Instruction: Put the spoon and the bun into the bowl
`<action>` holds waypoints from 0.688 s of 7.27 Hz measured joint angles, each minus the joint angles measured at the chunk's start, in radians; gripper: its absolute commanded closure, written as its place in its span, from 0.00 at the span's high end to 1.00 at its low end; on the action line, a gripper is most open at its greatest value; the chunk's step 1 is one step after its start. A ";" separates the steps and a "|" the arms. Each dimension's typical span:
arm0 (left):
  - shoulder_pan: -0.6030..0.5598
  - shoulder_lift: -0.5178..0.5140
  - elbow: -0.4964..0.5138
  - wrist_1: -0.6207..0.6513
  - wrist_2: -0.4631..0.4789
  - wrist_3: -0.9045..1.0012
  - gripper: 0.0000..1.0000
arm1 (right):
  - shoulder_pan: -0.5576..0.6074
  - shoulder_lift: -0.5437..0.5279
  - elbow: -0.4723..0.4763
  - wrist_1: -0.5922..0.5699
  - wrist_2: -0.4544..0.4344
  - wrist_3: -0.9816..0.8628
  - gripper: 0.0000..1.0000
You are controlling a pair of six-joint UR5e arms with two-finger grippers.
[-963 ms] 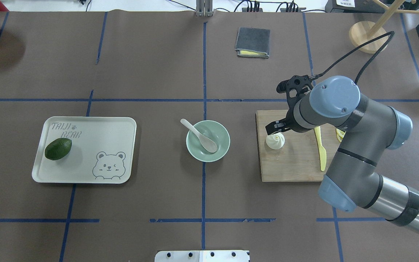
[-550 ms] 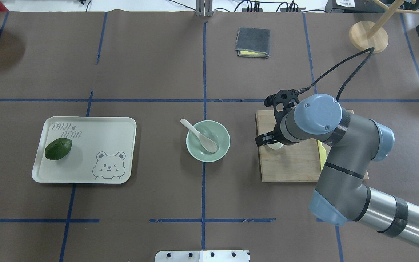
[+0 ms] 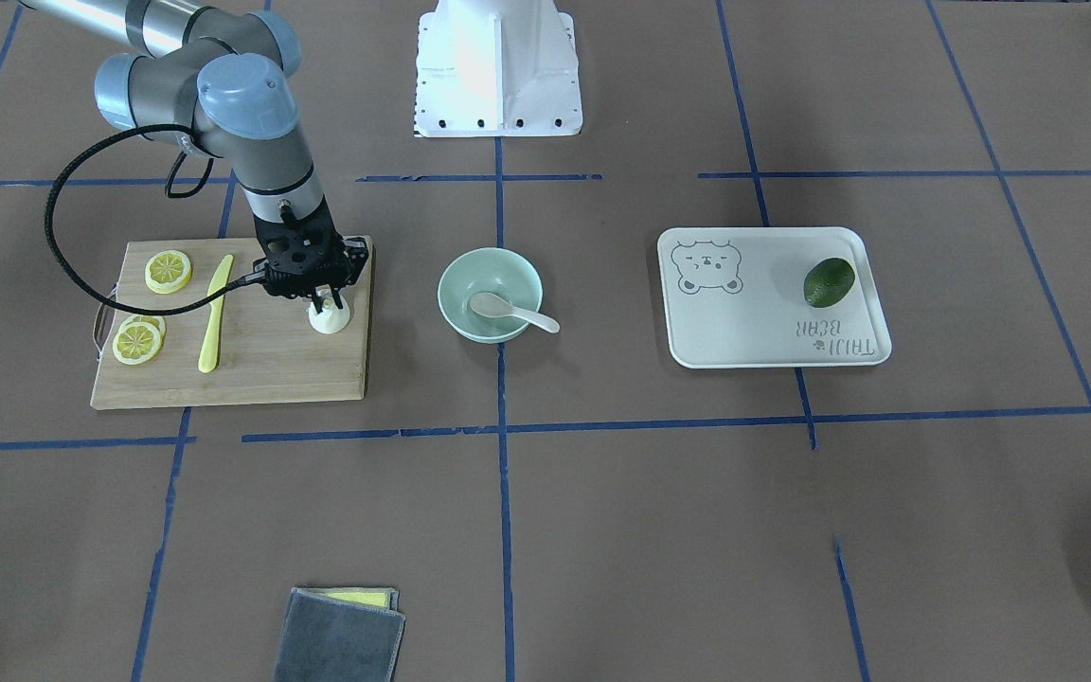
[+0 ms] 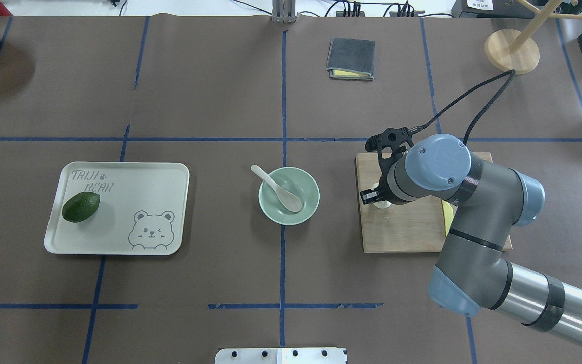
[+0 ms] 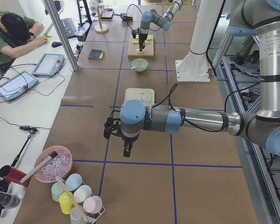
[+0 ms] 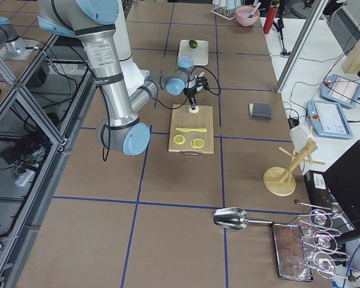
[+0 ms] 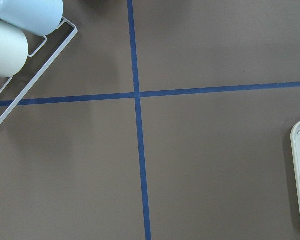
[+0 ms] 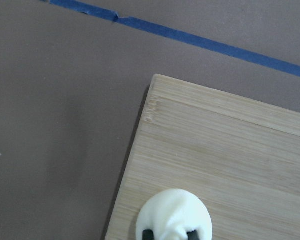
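Note:
My right gripper has the white bun, still on the wooden cutting board, to place. Next, I let go of it in the mint-green bowl (image 3: 480,309), against the scoop of the off-white spoon.
The white pleated bun (image 3: 329,320) sits on the wooden cutting board (image 4: 402,227) near its bowl-side edge. My right gripper (image 3: 328,305) points down onto it, and its fingers pinch the bun's top. The right wrist view shows the bun (image 8: 175,210) between the two dark fingertips at the bottom edge. In the overhead view the wrist hides most of the bun (image 4: 383,204). The off-white spoon (image 4: 278,189) lies in the mint-green bowl (image 4: 311,202), its handle over the rim. My left gripper (image 5: 126,149) hangs far off over bare table; I cannot tell if it is open or shut.
A yellow plastic knife (image 3: 214,313) and lemon slices (image 3: 169,271) lie on the board. A bear tray (image 4: 134,177) holds a dark green fruit (image 4: 81,206). A folded grey cloth (image 4: 351,58) and a wooden stand (image 4: 512,50) are at the far side.
My right gripper has moved toward the bowl side and down onto the bun, and its fingers have closed in on it. The spoon and bowl have not moved.

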 measured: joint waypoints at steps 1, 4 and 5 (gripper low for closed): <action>-0.001 0.001 -0.002 0.000 0.000 0.000 1.00 | -0.001 0.018 0.001 -0.005 -0.001 0.005 0.00; -0.001 0.002 -0.005 0.000 0.000 0.000 1.00 | -0.004 0.203 -0.005 -0.165 -0.002 0.078 0.00; -0.001 0.002 -0.005 0.000 0.001 0.000 1.00 | -0.005 0.282 -0.032 -0.221 -0.002 0.107 0.00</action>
